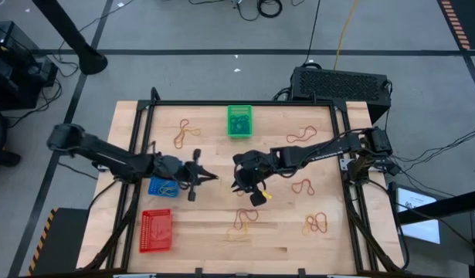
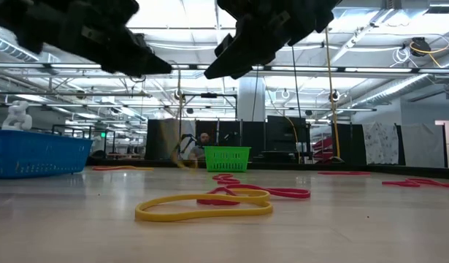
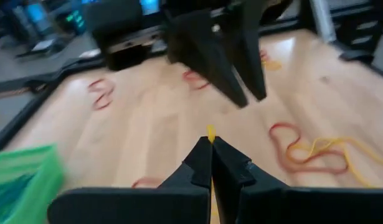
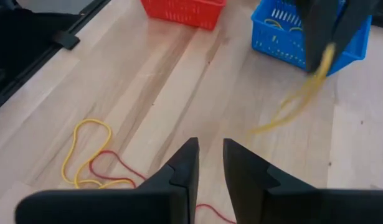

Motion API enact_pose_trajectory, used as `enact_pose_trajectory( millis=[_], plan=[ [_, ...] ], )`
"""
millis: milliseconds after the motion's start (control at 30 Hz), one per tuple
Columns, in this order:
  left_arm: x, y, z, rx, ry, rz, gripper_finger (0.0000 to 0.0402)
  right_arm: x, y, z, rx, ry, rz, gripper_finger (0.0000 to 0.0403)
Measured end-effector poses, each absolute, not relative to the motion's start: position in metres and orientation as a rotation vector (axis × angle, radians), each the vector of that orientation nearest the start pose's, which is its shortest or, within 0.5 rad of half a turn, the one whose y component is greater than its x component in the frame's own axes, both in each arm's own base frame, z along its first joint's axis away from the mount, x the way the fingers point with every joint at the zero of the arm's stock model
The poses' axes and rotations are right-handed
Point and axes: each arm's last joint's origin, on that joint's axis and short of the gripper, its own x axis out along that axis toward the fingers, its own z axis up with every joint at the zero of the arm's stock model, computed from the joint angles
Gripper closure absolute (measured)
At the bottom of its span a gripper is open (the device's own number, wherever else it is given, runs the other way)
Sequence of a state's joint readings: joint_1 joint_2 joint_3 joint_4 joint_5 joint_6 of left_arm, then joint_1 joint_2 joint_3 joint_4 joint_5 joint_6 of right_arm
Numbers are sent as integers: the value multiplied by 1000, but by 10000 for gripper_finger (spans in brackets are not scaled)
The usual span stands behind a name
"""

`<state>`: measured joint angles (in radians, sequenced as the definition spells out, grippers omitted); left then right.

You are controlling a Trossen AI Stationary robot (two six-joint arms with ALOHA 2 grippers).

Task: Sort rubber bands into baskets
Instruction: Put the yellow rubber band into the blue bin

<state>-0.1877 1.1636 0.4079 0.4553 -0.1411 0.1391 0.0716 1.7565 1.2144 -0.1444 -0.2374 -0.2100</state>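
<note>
Next, I release the yellow rubber band from my left gripper over the yellow rubber bands in the blue basket (image 1: 167, 181).
My left gripper (image 1: 214, 179) is near the table's middle, shut on a yellow rubber band (image 4: 297, 102). The right wrist view shows that band trailing from its tips (image 4: 328, 37). My right gripper (image 4: 210, 152) faces it a short way to the right (image 1: 249, 185), open and holding nothing. The blue basket (image 1: 161, 186) is just behind my left gripper and holds yellow bands (image 4: 275, 23). The red basket (image 1: 156, 230) is nearer the front edge, and the green basket (image 1: 239, 121) is at the far middle. My left gripper pinches the yellow rubber band between its two fingertips; only a small yellow bit (image 3: 210, 131) shows there. The fingers come from the table's left, slanting a little downward. The band (image 4: 303, 93) hangs slack below them. I cannot tell whether its lower end touches the table.
Loose red and yellow bands lie at the far left (image 1: 187, 133), far right (image 1: 301, 135), right (image 1: 303, 185) and near the front (image 1: 245, 220), (image 1: 316, 224). A black box (image 1: 341, 81) stands beyond the far right corner. A dark frame (image 1: 344, 139) borders the tabletop.
</note>
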Motion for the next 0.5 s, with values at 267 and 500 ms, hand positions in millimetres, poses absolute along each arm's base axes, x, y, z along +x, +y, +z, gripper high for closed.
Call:
enact_pose_trajectory(
  millis=[267, 500],
  plan=[
    [168, -40, 260, 84, 502, 157, 400, 379, 29, 223, -125, 716, 356, 341],
    [127, -33, 298, -192, 679, 281, 400, 378, 29, 222, -117, 725, 353, 341]
  ],
)
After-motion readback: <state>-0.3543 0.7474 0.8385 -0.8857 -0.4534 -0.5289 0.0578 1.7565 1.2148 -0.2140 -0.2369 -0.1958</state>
